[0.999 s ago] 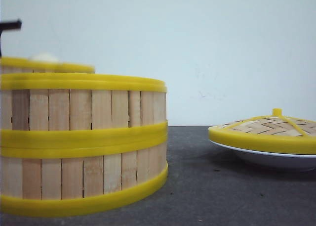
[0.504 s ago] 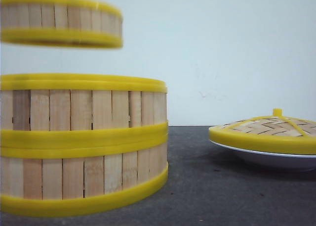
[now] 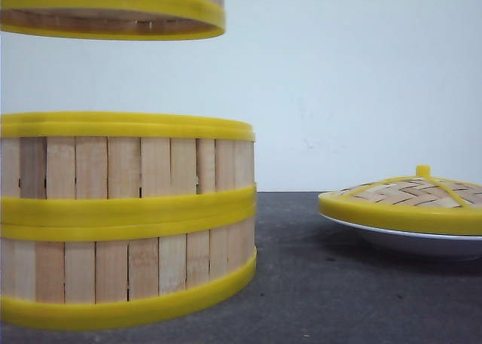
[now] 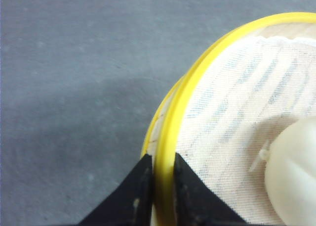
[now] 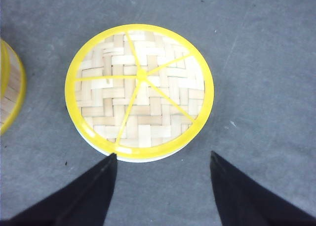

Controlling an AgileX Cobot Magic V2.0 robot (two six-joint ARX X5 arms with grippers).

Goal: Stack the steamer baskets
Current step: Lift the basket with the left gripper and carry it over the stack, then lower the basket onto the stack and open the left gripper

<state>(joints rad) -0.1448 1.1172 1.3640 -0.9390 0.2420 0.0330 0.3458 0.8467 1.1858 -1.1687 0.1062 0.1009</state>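
Note:
Next, my left gripper lets go of the hanging steamer basket on the top yellow rim of the basket stack (image 3: 98, 123).
Two steamer baskets (image 3: 124, 216) with pale slat walls and yellow rims stand stacked at the front left. A third steamer basket (image 3: 113, 9) hangs in the air above them, clear of the stack's top rim. My left gripper (image 4: 159, 159) is shut on that basket's yellow rim (image 4: 195, 82), one finger inside and one outside. The basket is lined with white cloth (image 4: 242, 107) and holds a white bun (image 4: 294, 174). High over the table, my right gripper (image 5: 163, 159) is open, its fingers empty.
A woven bamboo lid (image 3: 410, 197) with a yellow rim and knob rests on a white plate (image 3: 422, 242) at the right; in the right wrist view this lid (image 5: 139, 90) lies just beyond the fingertips. Dark grey table (image 3: 316, 284) spreads between stack and plate.
The held basket has risen and moved right, from behind the stack to high above it, now partly out of the front view's top edge.

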